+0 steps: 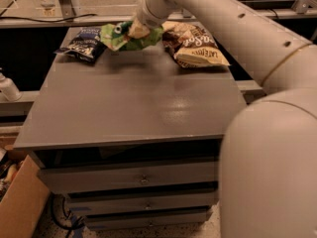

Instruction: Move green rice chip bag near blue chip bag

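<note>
Next, I release the green rice chip bag from my gripper on the grey cabinet top, right up against the blue chip bag (102, 45).
The green rice chip bag (121, 37) is crumpled and held a little above the far part of the grey cabinet top (133, 103). My gripper (137, 29) is shut on it from above, at the end of the white arm (218, 19) that reaches in from the right. The blue chip bag (81, 44) lies flat at the far left corner of the top. The green bag's left edge is right next to the blue bag, nearly touching it.
A brown and cream chip bag (195, 46) lies at the far right of the top, just right of the gripper. The cabinet has drawers (143, 180) below. A cardboard box (20, 207) stands on the floor at lower left. A rail (59, 21) runs behind.
</note>
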Controlling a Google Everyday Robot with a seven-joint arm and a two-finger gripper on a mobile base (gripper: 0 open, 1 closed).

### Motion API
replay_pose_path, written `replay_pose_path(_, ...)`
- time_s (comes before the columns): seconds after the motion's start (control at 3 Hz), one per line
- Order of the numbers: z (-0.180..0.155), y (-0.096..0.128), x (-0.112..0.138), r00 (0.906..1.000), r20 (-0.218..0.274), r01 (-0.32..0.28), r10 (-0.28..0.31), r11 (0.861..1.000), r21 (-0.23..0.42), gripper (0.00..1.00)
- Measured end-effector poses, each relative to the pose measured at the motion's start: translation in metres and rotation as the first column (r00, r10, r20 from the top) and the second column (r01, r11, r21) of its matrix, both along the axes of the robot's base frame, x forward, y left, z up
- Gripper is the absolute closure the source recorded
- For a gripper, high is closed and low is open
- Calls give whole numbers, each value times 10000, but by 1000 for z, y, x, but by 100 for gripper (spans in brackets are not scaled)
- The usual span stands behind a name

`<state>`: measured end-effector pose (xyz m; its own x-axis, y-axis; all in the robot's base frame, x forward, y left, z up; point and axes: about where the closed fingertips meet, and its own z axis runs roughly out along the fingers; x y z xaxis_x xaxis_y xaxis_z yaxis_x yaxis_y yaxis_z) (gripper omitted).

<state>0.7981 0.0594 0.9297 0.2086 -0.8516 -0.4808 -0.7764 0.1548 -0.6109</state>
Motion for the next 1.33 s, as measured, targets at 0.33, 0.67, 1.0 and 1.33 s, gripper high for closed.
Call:
replay_pose_path(0.33,-1,13,31,9997,228,-81,82,10000,-29,100)
replay_pose_path(0.67,-11,26,43,9996,179,-227,224,9996,145,100)
replay_pose_path(1.0,-23,49,43,9976,-12,-686,687,9971,317,100)
replay_pose_path(1.33,-36,78,35,9900,-296,-1367,1378,9899,371,100)
